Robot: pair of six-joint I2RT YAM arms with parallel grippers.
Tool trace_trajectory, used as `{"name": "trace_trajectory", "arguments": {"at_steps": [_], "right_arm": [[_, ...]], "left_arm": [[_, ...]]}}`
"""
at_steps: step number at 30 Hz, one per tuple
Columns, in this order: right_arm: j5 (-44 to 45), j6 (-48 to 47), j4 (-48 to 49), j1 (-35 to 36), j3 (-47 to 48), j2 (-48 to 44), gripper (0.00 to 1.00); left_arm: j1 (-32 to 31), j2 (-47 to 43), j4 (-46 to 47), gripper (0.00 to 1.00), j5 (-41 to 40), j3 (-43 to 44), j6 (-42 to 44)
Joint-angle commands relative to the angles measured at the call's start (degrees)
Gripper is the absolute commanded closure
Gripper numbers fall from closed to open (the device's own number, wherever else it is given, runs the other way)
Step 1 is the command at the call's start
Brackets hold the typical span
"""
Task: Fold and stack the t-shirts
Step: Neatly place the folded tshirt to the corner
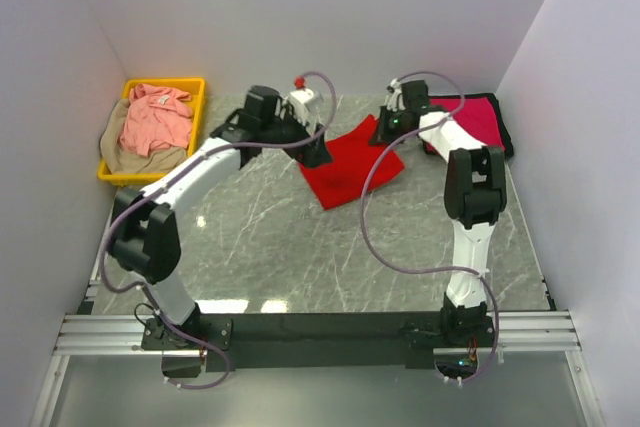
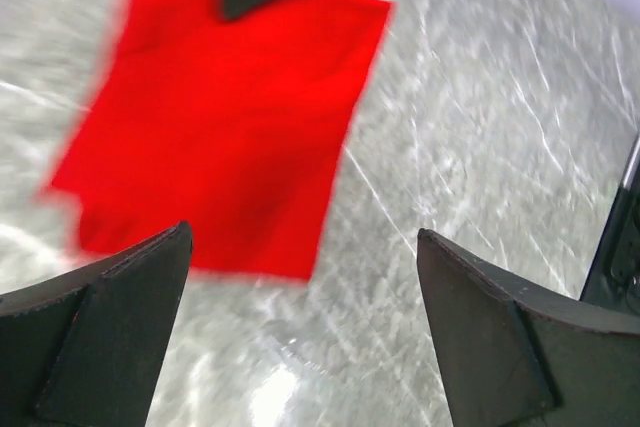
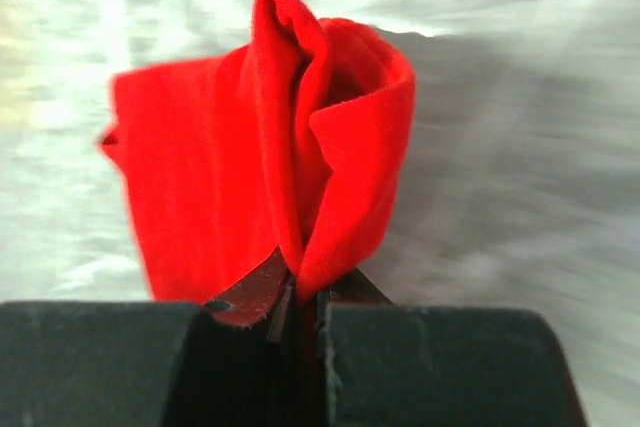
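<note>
My right gripper is going to set the bright red t-shirt down on top of the crimson-magenta t-shirt [image 1: 463, 126].
The bright red t-shirt [image 1: 350, 169] hangs folded from my right gripper over the marble table, near the back. My right gripper [image 1: 386, 131] is shut on a bunched fold of its far corner [image 3: 300, 147], pinched between the jaws [image 3: 300, 285]. My left gripper [image 1: 316, 155] is open and empty just off the shirt's left edge. In its wrist view the jaws [image 2: 300, 332] stand wide apart over bare marble, with the red t-shirt [image 2: 230, 117] beyond them. The crimson-magenta t-shirt [image 1: 478, 117] lies at the back right. The salmon pink t-shirt [image 1: 155, 119] lies on the tan t-shirt [image 1: 125, 157].
The yellow plastic bin [image 1: 199, 107] stands at the back left and holds the pink and tan shirts. White walls close in the left, back and right sides. The right arm's cable loops over the middle of the table [image 1: 372, 217].
</note>
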Motion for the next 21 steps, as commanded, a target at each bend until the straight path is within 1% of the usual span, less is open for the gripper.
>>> {"name": "trace_trajectory", "arguments": {"at_steps": [1, 2, 3, 7, 8, 10, 14, 17, 18, 21], "right_arm": [[6.7, -15.3, -11.9, -4.3, 5.2, -2.1, 1.00], [7.1, -17.4, -13.2, -5.0, 7.7, -1.9, 1.00], [7.3, -18.6, -14.7, -5.8, 8.7, -1.7, 1.00], [7.6, -24.6, -18.5, -9.0, 16.1, -0.1, 1.00], [8.0, -25.3, -19.0, -9.3, 18.8, 0.1, 1.00], [8.4, -26.6, -20.2, -11.1, 21.4, 1.4, 1.00], [9.7, -27.7, -22.1, -12.1, 28.7, 3.8, 1.00], [10.9, -27.8, -22.3, -12.5, 31.9, 5.0, 1.00], [12.5, -27.7, -22.5, -12.8, 32.5, 5.1, 1.00], [13.6, -27.3, -22.1, -13.4, 33.9, 5.2, 1.00]], "left_arm": [[2.1, -4.1, -7.2, 0.00, -2.2, 3.8, 0.1], [2.3, -4.2, -8.5, 0.00, -2.9, 4.3, 0.1], [2.7, -4.2, -9.2, 0.00, -4.4, 4.5, 2.3], [3.3, -4.0, -10.2, 0.01, -8.8, 4.2, 2.9], [3.3, -3.9, -9.9, 0.01, -9.5, 4.3, 2.8], [3.4, -3.4, -9.7, 0.01, -10.9, 4.4, 2.2], [3.4, -2.3, -9.5, 0.01, -12.1, 5.0, 1.1], [3.3, -1.3, -10.1, 0.01, -12.0, 5.8, 1.1], [3.4, -1.2, -10.2, 0.00, -12.0, 6.1, 1.1], [3.4, -0.6, -10.3, 0.01, -12.0, 6.8, 1.2]]}}
